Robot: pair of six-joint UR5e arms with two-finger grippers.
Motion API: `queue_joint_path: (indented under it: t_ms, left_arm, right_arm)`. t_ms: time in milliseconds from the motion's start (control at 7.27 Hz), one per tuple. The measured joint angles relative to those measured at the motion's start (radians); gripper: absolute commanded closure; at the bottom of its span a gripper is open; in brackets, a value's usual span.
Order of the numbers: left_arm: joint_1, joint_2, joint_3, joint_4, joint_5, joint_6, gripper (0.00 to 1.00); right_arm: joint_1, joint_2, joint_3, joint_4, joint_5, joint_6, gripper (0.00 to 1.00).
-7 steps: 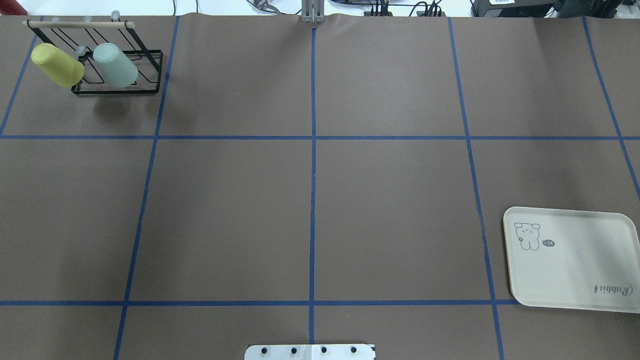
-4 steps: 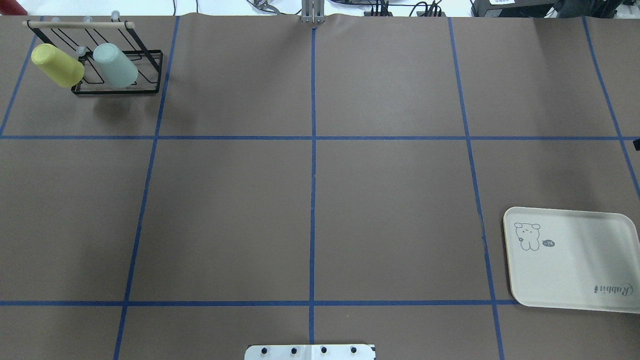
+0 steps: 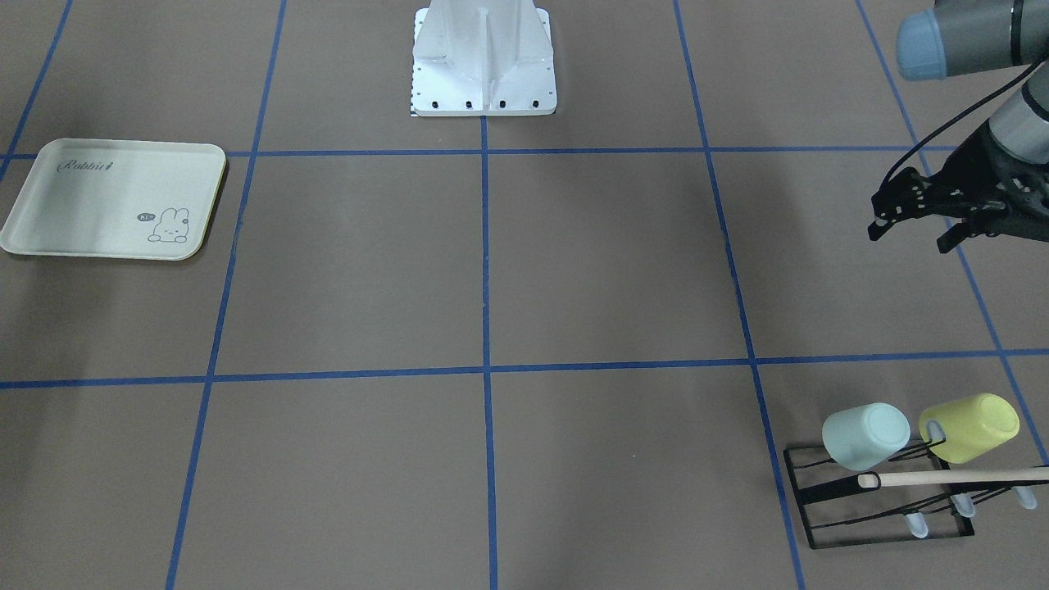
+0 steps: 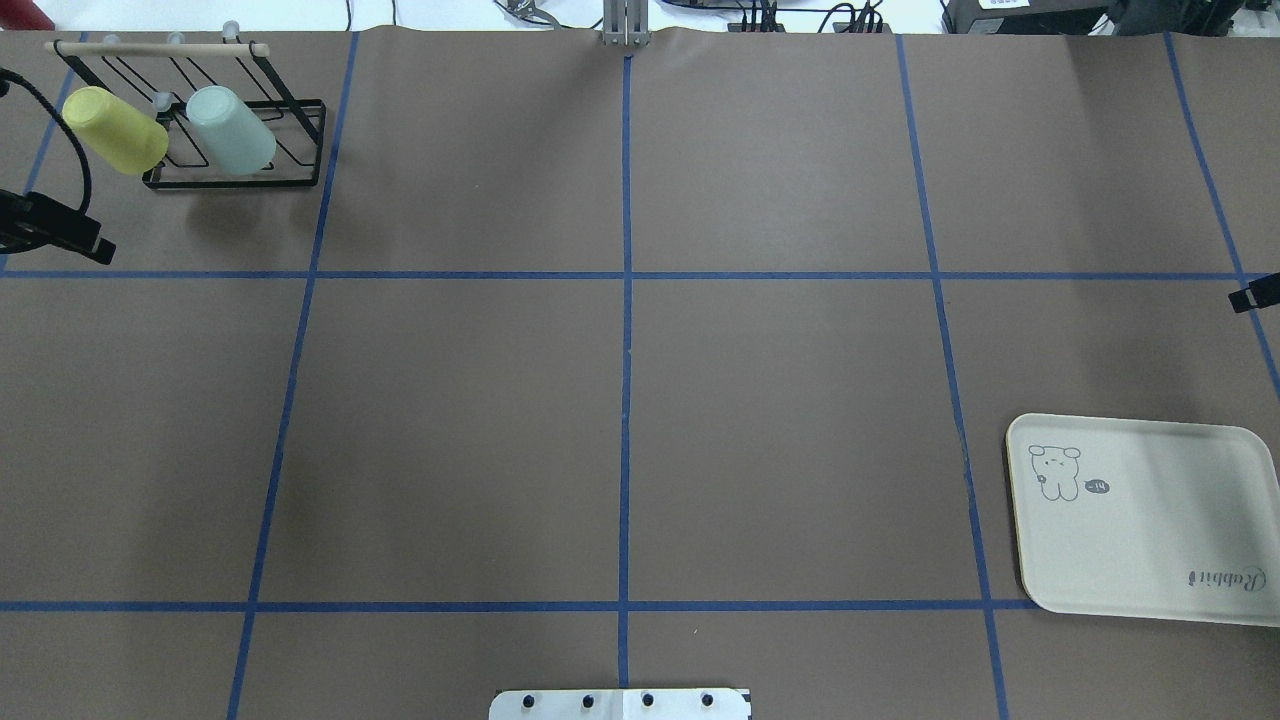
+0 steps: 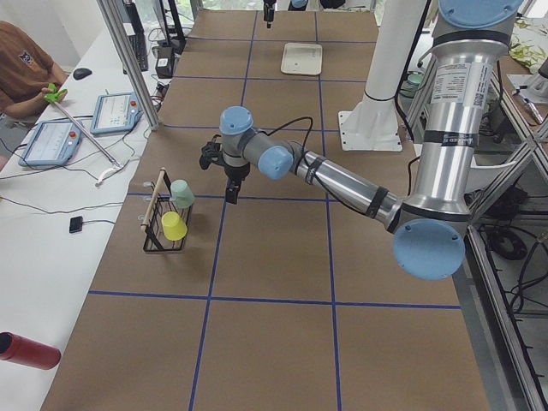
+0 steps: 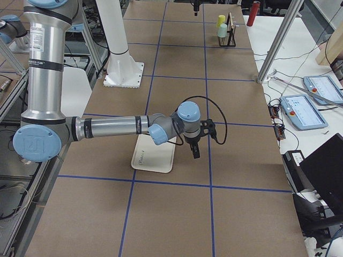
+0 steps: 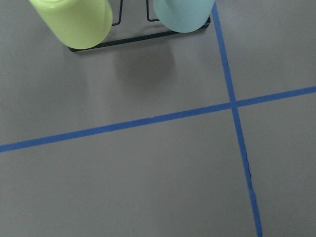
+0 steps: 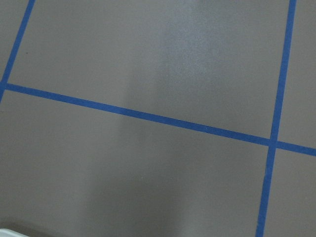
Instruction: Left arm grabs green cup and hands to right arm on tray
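Note:
The robot's left gripper should next go to the black wire rack and close around the sides of the green cup (image 3: 869, 432) (image 7: 183, 14) next to the yellow cup.
The pale green cup (image 4: 232, 130) hangs mouth-down and tilted on a black wire rack (image 4: 240, 182) at the far left, beside a yellow cup (image 4: 115, 130). It also shows in the front view (image 3: 865, 436) and at the top of the left wrist view (image 7: 182, 14). My left gripper (image 3: 911, 236) is open and empty, hovering above the table nearer the robot than the rack. The cream tray (image 4: 1170, 530) lies at the near right, empty. My right gripper (image 6: 194, 145) hovers beyond the tray's far edge, open and empty; only a fingertip (image 4: 1250, 297) shows overhead.
The robot's white base plate (image 4: 620, 705) sits at the near middle edge. A wooden bar (image 4: 155, 48) tops the rack. A red bottle (image 5: 26, 351) lies off the table's far side. Blue tape lines grid the brown table (image 4: 620, 400).
My left gripper has come into the overhead view at the left edge, below the rack. My right gripper's fingertip has come further in at the right edge. Cups and tray have not moved.

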Motion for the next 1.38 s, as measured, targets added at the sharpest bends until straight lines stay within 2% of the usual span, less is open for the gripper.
queue_joint_path:
  t_ms: [275,688,1375]
  left_arm:
    - [0.011,-0.168,0.174,0.003,0.055,-0.017,0.01]
    - [0.013,-0.348,0.410,0.002,0.069,-0.018,0.01]
    - [0.022,-0.480,0.600,-0.004,0.138,-0.013,0.01]
  right_arm:
    - [-0.027,0.009,-0.004,0.003,0.000,0.003,0.00]
    - [-0.043,0.012,-0.005,0.005,0.005,0.006,0.00]
    - [-0.046,0.012,-0.008,0.009,0.008,0.008,0.00]
